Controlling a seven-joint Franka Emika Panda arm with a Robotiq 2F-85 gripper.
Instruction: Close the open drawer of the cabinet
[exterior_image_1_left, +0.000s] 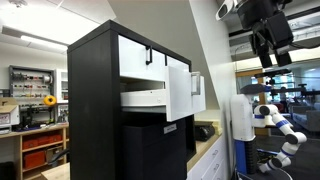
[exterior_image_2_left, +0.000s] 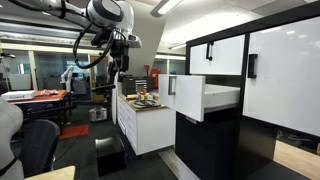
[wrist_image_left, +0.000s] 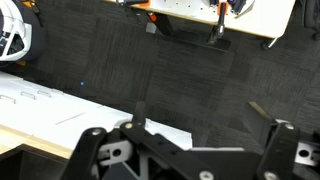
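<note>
The open drawer's small grey handle (exterior_image_1_left: 195, 82), on its tall white front, is the next place my gripper needs to go to and close.
The tall black cabinet (exterior_image_1_left: 95, 110) shows in both exterior views (exterior_image_2_left: 270, 120), with white fronts above and a black front below. Its open drawer (exterior_image_1_left: 180, 92) is pulled out, the tall white front with a small grey handle standing away from the cabinet; it also shows in an exterior view (exterior_image_2_left: 189, 97). My gripper (exterior_image_1_left: 268, 55) hangs high in the air, well away from the drawer front, and also shows in an exterior view (exterior_image_2_left: 118, 62). In the wrist view the gripper (wrist_image_left: 200, 112) is open and empty, looking down at dark carpet.
A low white counter unit (exterior_image_2_left: 140, 125) (exterior_image_1_left: 208, 155) with small items on top stands beside the cabinet. A white robot (exterior_image_1_left: 278, 128) arm is in the background. A black box (exterior_image_2_left: 110, 155) sits on the floor and a dark chair (exterior_image_2_left: 38, 140) is near the camera.
</note>
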